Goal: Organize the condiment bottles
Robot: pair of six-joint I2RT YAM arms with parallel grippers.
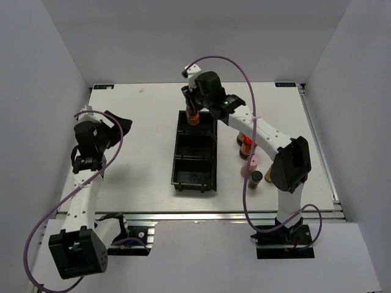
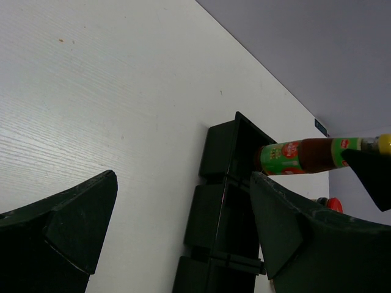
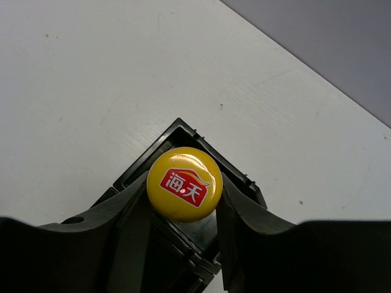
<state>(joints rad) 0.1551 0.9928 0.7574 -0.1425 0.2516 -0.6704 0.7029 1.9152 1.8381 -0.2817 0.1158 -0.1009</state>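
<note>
I will use my right gripper to set the slim brown bottle down in the far compartment's corner point(image 1: 186, 127) point(image 3: 156, 183) nearest my left gripper, next to the middle compartment.
My right gripper point(image 1: 192, 110) is shut on a slim brown bottle point(image 1: 193, 117) with a green and red label. It holds the bottle upright in the far compartment of the black bin point(image 1: 178, 160). In the right wrist view the bottle's yellow cap point(image 3: 184, 184) sits between my fingers point(image 3: 128, 226). The left wrist view shows the same bottle point(image 2: 299, 156) over the bin's point(image 2: 221, 201) end. Right of the bin stand a red-lidded jar point(image 1: 246, 146), a pink-capped bottle point(image 1: 252, 165), a black-capped bottle point(image 1: 255, 179) and another small one point(image 1: 269, 177). My left gripper point(image 1: 121, 126) is open and empty, left of the bin.
The bin's middle and near compartments point(image 1: 197, 172) look empty. The right arm's forearm point(image 1: 263, 131) passes over the bottles standing on the right. A red lid point(image 2: 330, 204) shows past my left gripper's right finger. White walls close in the table on three sides.
</note>
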